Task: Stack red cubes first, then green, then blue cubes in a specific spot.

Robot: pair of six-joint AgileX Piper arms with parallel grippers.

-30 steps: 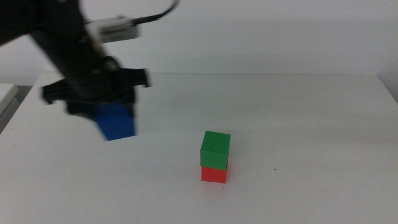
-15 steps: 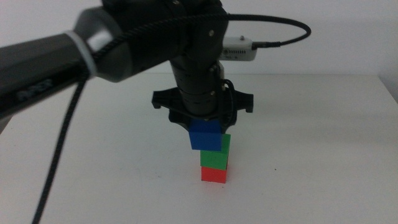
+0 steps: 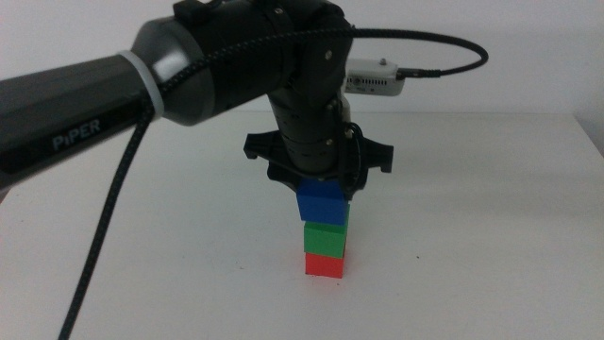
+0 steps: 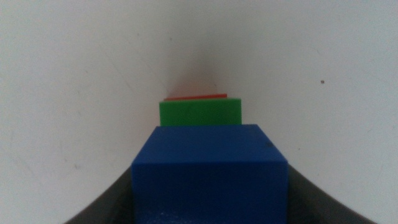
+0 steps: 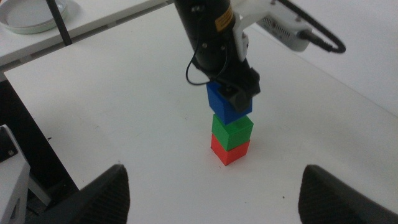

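Note:
Next, I release the blue cube from my left gripper on top of the green cube point(image 3: 327, 198), lined up squarely over the stack.
The red cube point(image 3: 325, 265) sits on the white table with the green cube point(image 3: 326, 237) stacked on it. My left gripper point(image 3: 321, 187) is shut on the blue cube point(image 3: 323, 201) and holds it right at the top of the green cube, shifted slightly to the left; I cannot tell whether they touch. In the left wrist view the blue cube point(image 4: 208, 168) sits between the jaws, with the green cube point(image 4: 200, 112) and a sliver of the red cube point(image 4: 194, 97) beyond it. The stack also shows in the right wrist view point(image 5: 231, 130). My right gripper point(image 5: 214, 190) is open and empty, well back from the stack.
The left arm's thick dark body point(image 3: 189, 66) and its cable point(image 3: 104, 236) reach in from the left over the table. A white dish point(image 5: 34, 15) lies on a separate surface beyond the table edge point(image 5: 25, 118).
My left gripper carried the blue cube from the table's left side to over the stack, then shifted it slightly right, in line with the green cube.

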